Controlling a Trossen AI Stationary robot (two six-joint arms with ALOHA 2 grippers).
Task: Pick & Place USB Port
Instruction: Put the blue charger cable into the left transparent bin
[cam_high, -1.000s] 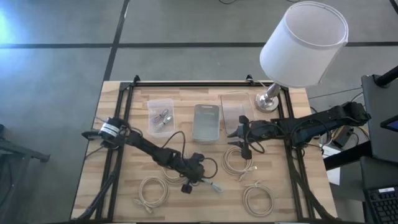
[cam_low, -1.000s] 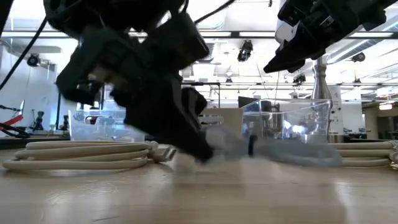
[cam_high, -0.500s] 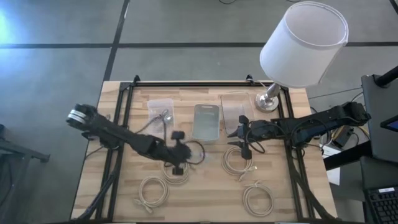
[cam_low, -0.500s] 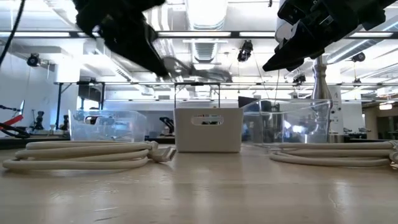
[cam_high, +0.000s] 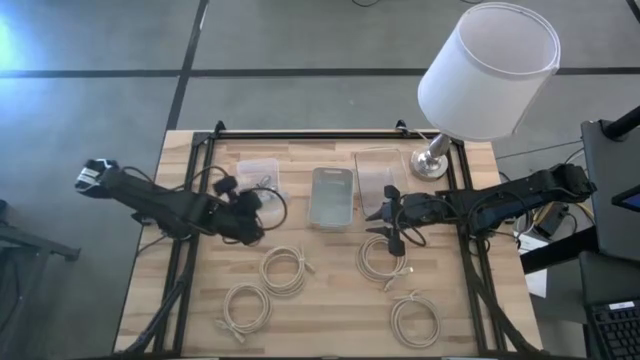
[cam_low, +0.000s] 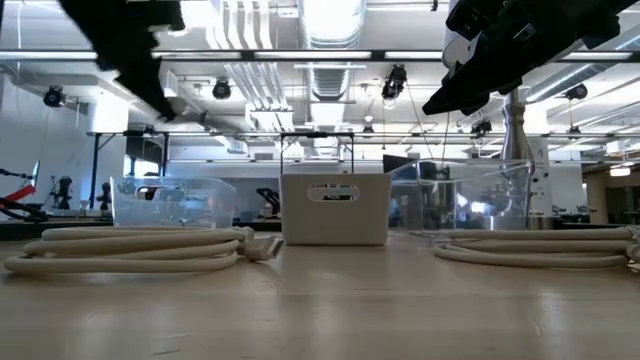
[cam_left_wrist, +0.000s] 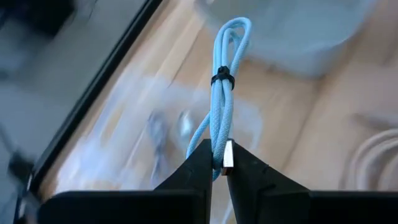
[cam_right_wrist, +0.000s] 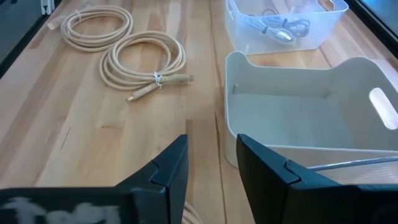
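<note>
Next, my left gripper lets go of the light-blue USB cable inside the clear bin, on the near side (cam_high: 267, 195) (cam_left_wrist: 213, 141) of the small cable.
My left gripper (cam_high: 250, 203) is shut on a bundled light-blue USB cable (cam_left_wrist: 221, 93) tied with a black band. It hovers beside the clear bin (cam_high: 258, 178) at the table's far left, which shows blurred beneath the cable in the left wrist view (cam_left_wrist: 143, 124) and holds two small cables. In the low view my left gripper (cam_low: 130, 50) is high above the table. My right gripper (cam_high: 385, 215) is open and empty, held above the table next to the white bin (cam_high: 332, 196); it also shows in its own wrist view (cam_right_wrist: 211, 163). My left gripper pinches the cable bundle between its two fingers at one end, by the silver plug (cam_left_wrist: 227, 155). The fingers point down. The bundle hangs beyond the fingertips, lifted clear of the table, with its looped end (cam_left_wrist: 239, 28) farthest from the fingers.
A second clear bin (cam_high: 378, 176) stands right of the white bin. A lamp with a white shade (cam_high: 487, 70) stands at the far right corner. Several coiled beige cables (cam_high: 284, 270) (cam_high: 245, 306) (cam_high: 383, 258) (cam_high: 415, 318) lie on the near half of the table.
My left gripper has risen from the near middle of the table and gone toward the far left, to the clear bin. It has stayed shut on the light-blue cable, which has been lifted clear of the table.
</note>
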